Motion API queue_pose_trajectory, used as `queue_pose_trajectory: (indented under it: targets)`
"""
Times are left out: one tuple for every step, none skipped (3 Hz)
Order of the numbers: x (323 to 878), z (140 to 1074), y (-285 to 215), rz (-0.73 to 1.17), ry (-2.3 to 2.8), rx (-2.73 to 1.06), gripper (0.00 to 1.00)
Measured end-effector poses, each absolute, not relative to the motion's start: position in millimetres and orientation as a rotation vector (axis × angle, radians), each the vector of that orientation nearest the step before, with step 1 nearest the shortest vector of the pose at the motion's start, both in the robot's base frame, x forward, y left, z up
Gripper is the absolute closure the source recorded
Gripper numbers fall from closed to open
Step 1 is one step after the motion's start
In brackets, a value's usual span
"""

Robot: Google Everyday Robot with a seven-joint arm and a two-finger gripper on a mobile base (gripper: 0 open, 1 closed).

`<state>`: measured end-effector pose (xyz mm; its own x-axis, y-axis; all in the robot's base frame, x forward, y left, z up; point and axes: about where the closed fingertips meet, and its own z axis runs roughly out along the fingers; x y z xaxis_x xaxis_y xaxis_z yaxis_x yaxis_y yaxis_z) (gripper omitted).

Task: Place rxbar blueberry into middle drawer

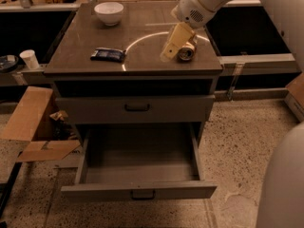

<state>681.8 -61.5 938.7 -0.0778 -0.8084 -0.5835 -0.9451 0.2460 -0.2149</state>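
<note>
Next, my gripper should go to the middle of the rxbar blueberry [111, 55], in front of the white bowl, and close there.
The rxbar blueberry [108, 54], a flat dark blue bar, lies on the cabinet top left of centre. The middle drawer [138, 190] is pulled out below, and its grey tray holds nothing. My gripper [167, 55] hangs over the right part of the cabinet top, pointing down and left. It is just left of a crushed golden can [186, 52] and well to the right of the bar. It holds nothing.
A white bowl [109, 12] stands at the back of the cabinet top [142, 61]. Another grey drawer front [137, 107] above the open one is closed. A white cup [30, 59] and cardboard pieces [28, 120] are to the left. My arm's pale body fills the right edge.
</note>
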Motion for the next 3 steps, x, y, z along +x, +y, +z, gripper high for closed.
queue_pose_trajectory:
  targets:
    - [682, 939, -62, 0.291, 1.917, -1.595, 0.00]
    - [706, 925, -39, 0.323, 1.890, -1.602, 0.00]
    - [756, 891, 7, 0.424, 1.851, -1.548, 0.00]
